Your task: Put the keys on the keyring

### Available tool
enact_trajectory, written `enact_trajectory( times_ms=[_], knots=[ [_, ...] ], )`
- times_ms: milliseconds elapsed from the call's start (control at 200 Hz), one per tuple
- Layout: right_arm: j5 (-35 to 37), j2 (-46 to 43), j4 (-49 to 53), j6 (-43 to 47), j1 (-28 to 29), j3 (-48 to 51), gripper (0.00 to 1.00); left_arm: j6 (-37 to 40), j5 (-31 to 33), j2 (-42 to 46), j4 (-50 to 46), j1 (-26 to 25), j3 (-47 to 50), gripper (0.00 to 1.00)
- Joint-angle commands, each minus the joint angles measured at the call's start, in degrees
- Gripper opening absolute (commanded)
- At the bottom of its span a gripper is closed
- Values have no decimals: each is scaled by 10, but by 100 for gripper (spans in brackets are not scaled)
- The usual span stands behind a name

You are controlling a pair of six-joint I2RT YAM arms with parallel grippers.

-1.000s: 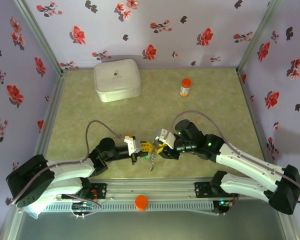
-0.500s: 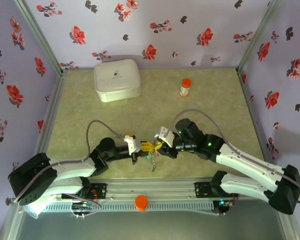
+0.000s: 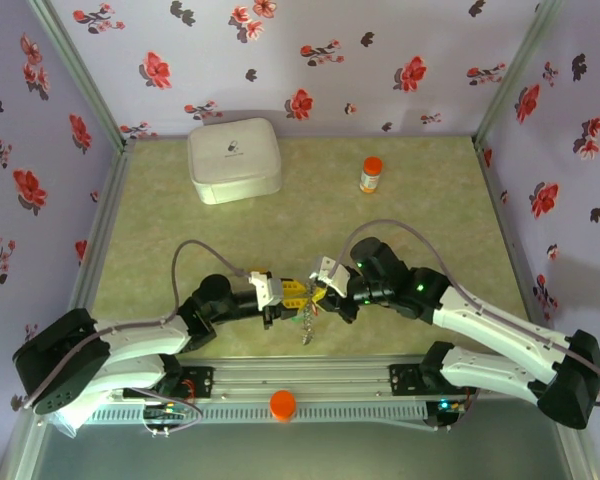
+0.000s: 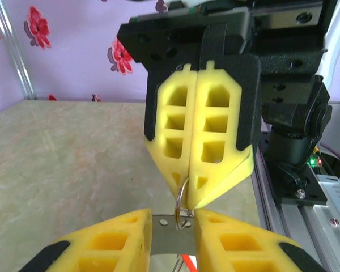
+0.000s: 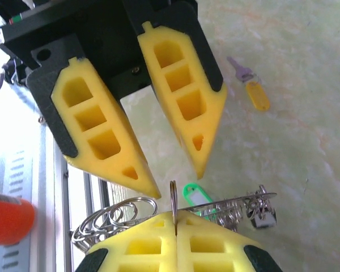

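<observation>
My left gripper will take the thin metal ring, which my right gripper pinches above the red tag, before my right gripper grips the tag (image 4: 188,263).
My two grippers meet tip to tip above the table's near edge. The right gripper (image 3: 321,292) (image 5: 174,218) is shut on a thin metal ring (image 5: 173,195) that stands edge-on between its pads. The left gripper (image 3: 291,293) (image 4: 174,215) is open, one fingertip on each side of that ring. A grey metal plate (image 4: 173,232) and a red tag (image 4: 187,262) show in its gap. A bunch hangs below. It has several split rings (image 5: 113,220), a green-tagged key (image 5: 195,194) and what looks like the keyring's band (image 5: 238,199). A yellow-tagged key (image 5: 256,94) lies on the table.
A white box (image 3: 234,158) stands at the back left and an orange-capped bottle (image 3: 371,174) at the back right. The metal rail (image 3: 310,380) with another orange-capped bottle on it runs just below the grippers. Flowered walls close in the table.
The right gripper has closed on the ring. The left gripper, shut before, has opened its jaws. Both arms have stayed almost where they were.
</observation>
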State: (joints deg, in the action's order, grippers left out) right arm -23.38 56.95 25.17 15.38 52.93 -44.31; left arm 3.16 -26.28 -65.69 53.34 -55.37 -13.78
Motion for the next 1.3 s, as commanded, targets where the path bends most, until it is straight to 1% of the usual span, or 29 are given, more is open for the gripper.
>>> enact_trajectory(
  times_ms=[0, 85, 265, 415, 535, 555, 640, 680, 715, 805, 965, 1005, 1140, 1295],
  knots=[
    [15, 13, 62, 43, 9, -50, 0, 52, -11, 23, -125, -8, -49, 25],
    [25, 24, 88, 58, 15, -68, 0, 70, -14, 25, -162, -11, -60, 24],
    [45, 56, 136, 89, 31, -105, 0, 76, -21, 17, -159, -12, -69, 19],
    [52, 76, 147, 103, 42, -123, 0, 79, -30, 7, -157, -12, -76, 11],
    [37, 76, 137, 99, 43, -123, 0, 69, -38, 3, -143, -12, -77, 0],
    [36, 73, 131, 96, 43, -121, 0, 67, -39, 3, -139, -12, -76, 0],
    [35, 52, 102, 80, 39, -102, 16, 59, -40, 4, -120, -12, -69, 0],
    [32, 39, 87, 70, 34, -90, 20, 55, -40, 6, -108, -12, -64, 0],
    [28, 27, 74, 61, 27, -78, 22, 53, -39, 7, -96, -12, -60, 0],
    [17, -4, 43, 42, 9, -44, 24, 37, -36, 7, -58, -11, -49, 0],
    [21, -47, 7, 18, 1, 2, 27, 10, -36, 0, 19, -11, -36, 0],
    [23, -56, 2, 14, 0, 12, 27, 6, -36, -2, 30, -11, -22, 0],
    [26, -88, -17, 7, 0, 48, 27, -6, -35, -7, 55, -11, -16, 0],
    [12, -87, -40, -6, 0, 56, 26, -15, -36, -14, 76, -11, -16, 0]
  ],
)
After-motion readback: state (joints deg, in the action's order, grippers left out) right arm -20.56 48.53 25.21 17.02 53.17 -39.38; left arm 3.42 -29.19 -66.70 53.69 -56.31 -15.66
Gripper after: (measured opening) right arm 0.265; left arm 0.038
